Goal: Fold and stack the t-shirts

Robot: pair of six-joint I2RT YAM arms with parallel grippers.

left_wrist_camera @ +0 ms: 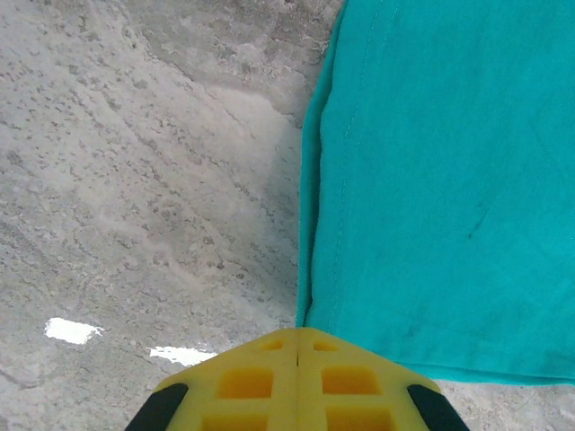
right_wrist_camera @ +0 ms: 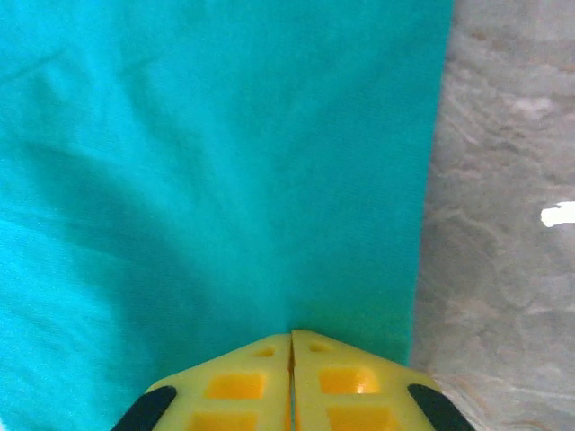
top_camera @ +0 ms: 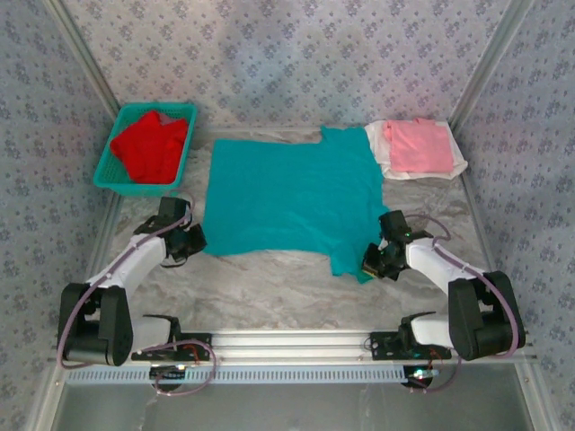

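Note:
The teal t-shirt is held inside the near sleeve's outer edge, so next my right gripper opens and takes the sleeve's outer corner [top_camera: 366, 280] before folding.
A teal t-shirt [top_camera: 287, 193] lies spread flat on the marble table, plain side up, with no lettering showing. My left gripper [top_camera: 196, 241] sits at its near left corner, and in the left wrist view the yellow jaws [left_wrist_camera: 297, 330] are shut and empty, just above the table by the shirt's hem edge [left_wrist_camera: 431, 180]. My right gripper [top_camera: 370, 267] is at the near right sleeve; in the right wrist view it [right_wrist_camera: 291, 334] is shut on the teal cloth [right_wrist_camera: 225, 162]. A red t-shirt [top_camera: 151, 145] lies crumpled in the basket. A folded pink t-shirt [top_camera: 418, 145] rests on a white one [top_camera: 377, 148] at the back right.
The teal mesh basket [top_camera: 106, 160] stands at the back left corner. Patterned walls close in the table on three sides. Bare marble [top_camera: 269, 287] runs between the shirt's near edge and the arm bases.

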